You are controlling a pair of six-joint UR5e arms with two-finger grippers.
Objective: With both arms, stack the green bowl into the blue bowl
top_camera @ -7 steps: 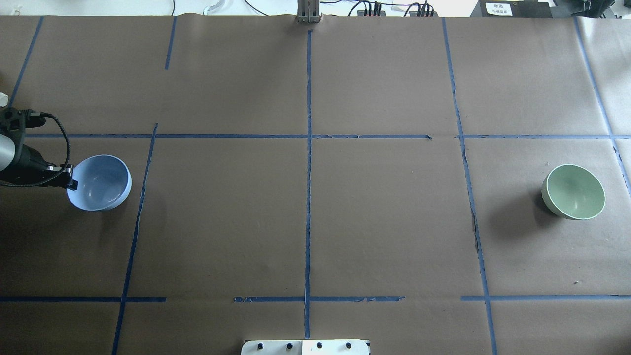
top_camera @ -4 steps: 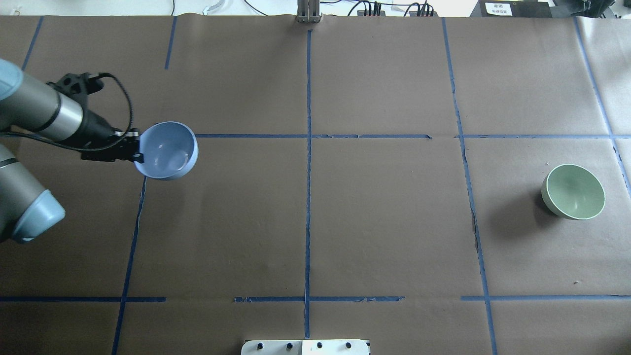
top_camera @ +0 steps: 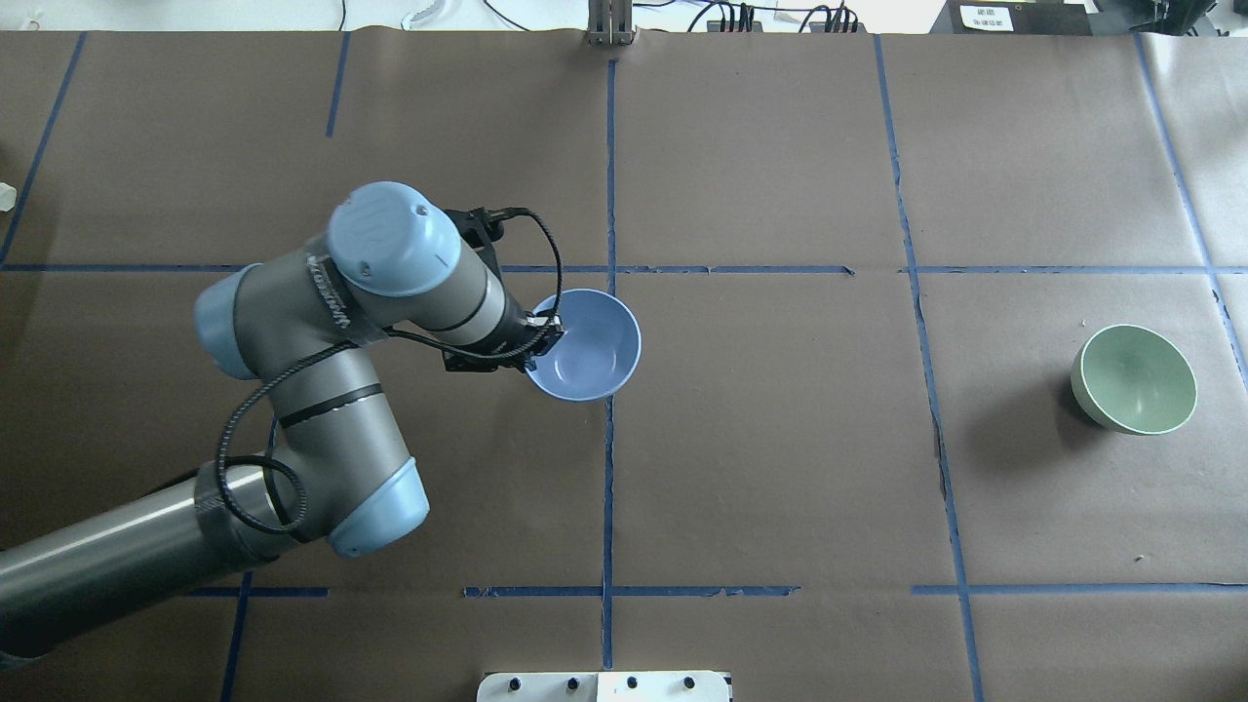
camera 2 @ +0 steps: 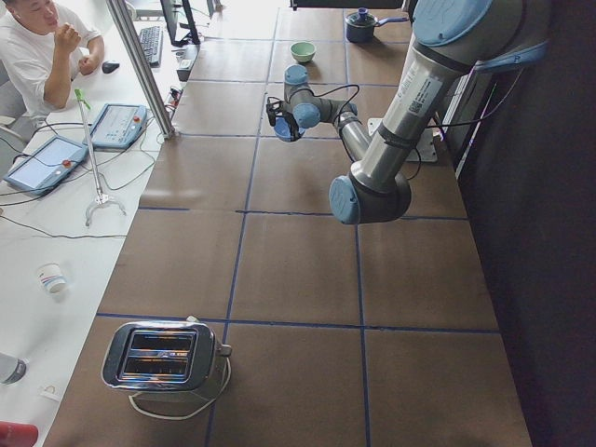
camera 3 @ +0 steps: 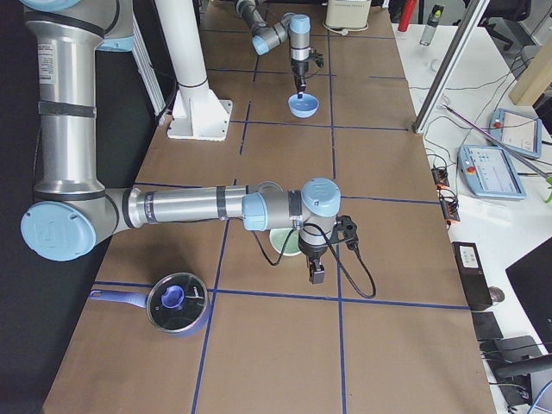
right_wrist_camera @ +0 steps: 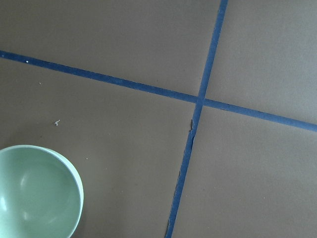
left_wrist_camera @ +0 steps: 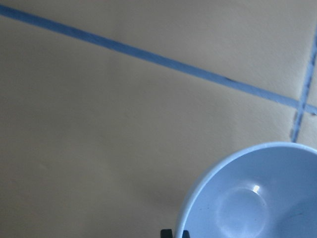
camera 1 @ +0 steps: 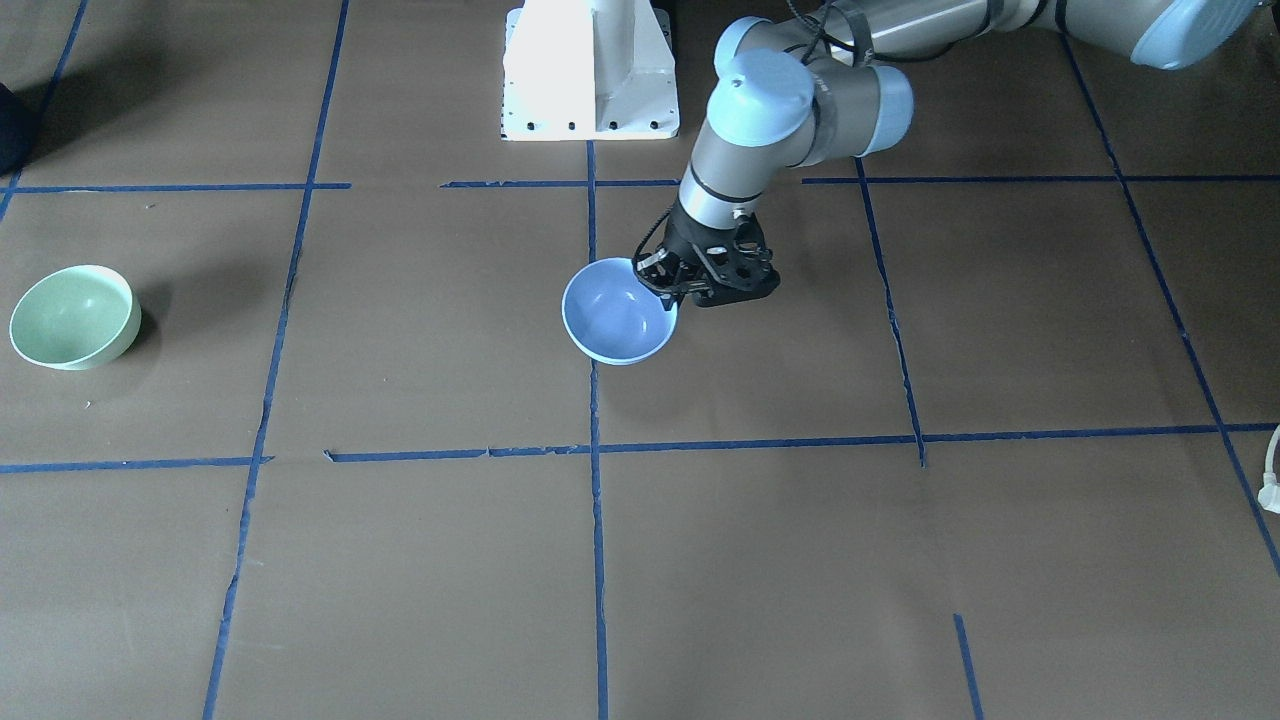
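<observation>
The green bowl is next for my right gripper, which should go to it and close on the green bowl's rim (camera 1: 24, 300) (right_wrist_camera: 81, 213), on the side facing away from the blue bowl.
The blue bowl (top_camera: 590, 346) hangs from its near rim in my left gripper (top_camera: 541, 341), which is shut on it, at the table's centre tape line. It shows tilted in the front view (camera 1: 615, 320), close over the paper; I cannot tell whether it touches. The left wrist view shows its inside (left_wrist_camera: 257, 198). The green bowl (top_camera: 1136, 380) stands upright at the far right in the top view, at the far left in the front view (camera 1: 72, 315) and at the lower left in the right wrist view (right_wrist_camera: 34, 193). My right gripper (camera 3: 317, 276) shows only in the exterior right view, beside the green bowl (camera 3: 285, 241); I cannot tell whether it is open.
The white pedestal base (camera 1: 590, 70) stands at the robot's edge of the table. A toaster (camera 2: 163, 358) sits at the left end and a lidded pot (camera 3: 177, 302) at the right end. Blue tape lines cross the brown paper. An operator (camera 2: 42, 47) sits beyond the table.
My left arm has carried the blue bowl from the far left of the table rightward to the centre line. The green bowl has not moved.
</observation>
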